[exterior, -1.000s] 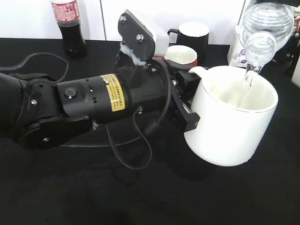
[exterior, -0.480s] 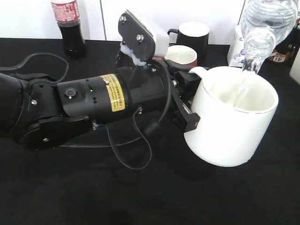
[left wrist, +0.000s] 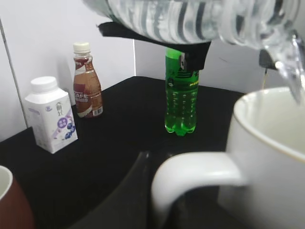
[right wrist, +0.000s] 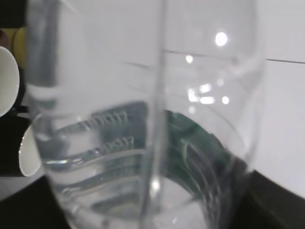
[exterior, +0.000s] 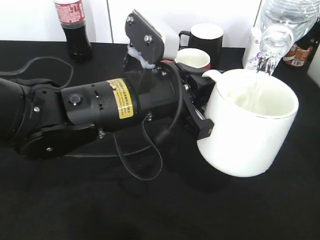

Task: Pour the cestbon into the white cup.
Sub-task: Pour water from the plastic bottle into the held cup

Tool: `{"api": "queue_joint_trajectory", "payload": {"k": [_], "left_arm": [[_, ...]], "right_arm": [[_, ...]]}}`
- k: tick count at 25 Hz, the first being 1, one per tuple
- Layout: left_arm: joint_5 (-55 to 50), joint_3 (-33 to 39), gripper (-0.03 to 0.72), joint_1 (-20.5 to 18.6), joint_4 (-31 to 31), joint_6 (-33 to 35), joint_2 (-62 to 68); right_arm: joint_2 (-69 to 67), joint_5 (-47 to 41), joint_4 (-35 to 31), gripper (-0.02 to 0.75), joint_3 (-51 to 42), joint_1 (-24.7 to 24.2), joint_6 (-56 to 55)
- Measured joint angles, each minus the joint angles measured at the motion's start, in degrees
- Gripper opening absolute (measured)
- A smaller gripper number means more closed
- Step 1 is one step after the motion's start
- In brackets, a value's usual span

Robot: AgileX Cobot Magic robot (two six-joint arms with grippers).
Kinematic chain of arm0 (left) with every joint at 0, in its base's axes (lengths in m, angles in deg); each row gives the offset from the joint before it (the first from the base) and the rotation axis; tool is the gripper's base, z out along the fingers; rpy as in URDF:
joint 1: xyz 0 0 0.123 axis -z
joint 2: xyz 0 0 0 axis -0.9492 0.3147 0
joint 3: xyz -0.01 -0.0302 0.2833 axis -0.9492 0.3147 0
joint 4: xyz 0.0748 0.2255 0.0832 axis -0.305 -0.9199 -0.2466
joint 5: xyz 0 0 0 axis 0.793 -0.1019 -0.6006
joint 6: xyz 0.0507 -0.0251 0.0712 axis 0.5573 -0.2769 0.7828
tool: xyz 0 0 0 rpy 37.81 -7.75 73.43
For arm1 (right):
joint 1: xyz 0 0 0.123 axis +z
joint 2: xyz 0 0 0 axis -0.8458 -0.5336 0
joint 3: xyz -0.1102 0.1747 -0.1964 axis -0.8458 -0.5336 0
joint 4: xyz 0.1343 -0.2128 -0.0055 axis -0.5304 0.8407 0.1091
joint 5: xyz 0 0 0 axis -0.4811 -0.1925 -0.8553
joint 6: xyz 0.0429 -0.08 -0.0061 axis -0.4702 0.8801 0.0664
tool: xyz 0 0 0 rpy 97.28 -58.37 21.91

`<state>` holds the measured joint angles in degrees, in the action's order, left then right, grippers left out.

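Observation:
My left gripper is going to the black table (exterior: 102,101) just in front of the cola bottle. It will let go of the white cup there.
The white cup (exterior: 250,130) hangs tilted above the black table, and my left gripper (exterior: 202,111) is shut on its loop handle (left wrist: 190,171). The cestbon (exterior: 286,17), a clear ribbed bottle, is tipped mouth-down over the cup's far rim at the top right. A thin stream of water (exterior: 264,64) falls from it into the cup. In the left wrist view the bottle (left wrist: 190,19) crosses the top, with my right gripper's black fingers (left wrist: 157,37) around it. In the right wrist view the bottle (right wrist: 143,119) fills most of the frame, with the black jaws at both sides of it at the bottom; its green label (right wrist: 200,148) shows through.
A cola bottle (exterior: 72,27) stands back left. A black mug (exterior: 206,39) and a red-brown mug (exterior: 194,59) stand behind the arm. A white carton (left wrist: 51,114), a brown drink bottle (left wrist: 87,81) and a green bottle (left wrist: 181,90) stand at the back right.
The bottle's mouth has shifted slightly up and right toward the cup's far rim. Water keeps running into the cup. The left arm and cup have barely moved.

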<state>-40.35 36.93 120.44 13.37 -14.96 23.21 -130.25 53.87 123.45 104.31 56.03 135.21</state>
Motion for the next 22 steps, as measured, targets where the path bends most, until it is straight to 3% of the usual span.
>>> {"api": "queue_joint_trajectory", "payload": {"k": [6,11,14,19,22], "left_arm": [[0.0,0.0,0.048,0.0,0.0,-0.6,0.0],[0.8,0.0,0.048,-0.3,2.4,1.9,0.0],[2.5,0.0,0.048,-0.8,4.3,2.3,0.0],[2.6,0.7,0.050,-7.6,4.4,2.5,-4.4],[3.0,4.8,0.050,-12.7,4.2,3.7,-9.5]], "right_arm": [[0.1,0.1,-0.2,0.483,0.1,0.0,-1.9],[0.1,1.2,8.0,0.483,0.2,0.0,-30.8],[0.1,1.2,8.9,0.483,0.2,0.0,-49.0],[0.1,1.1,8.9,0.483,0.2,0.0,-89.6],[0.1,-0.9,8.9,0.482,0.2,0.0,-95.9]]}}
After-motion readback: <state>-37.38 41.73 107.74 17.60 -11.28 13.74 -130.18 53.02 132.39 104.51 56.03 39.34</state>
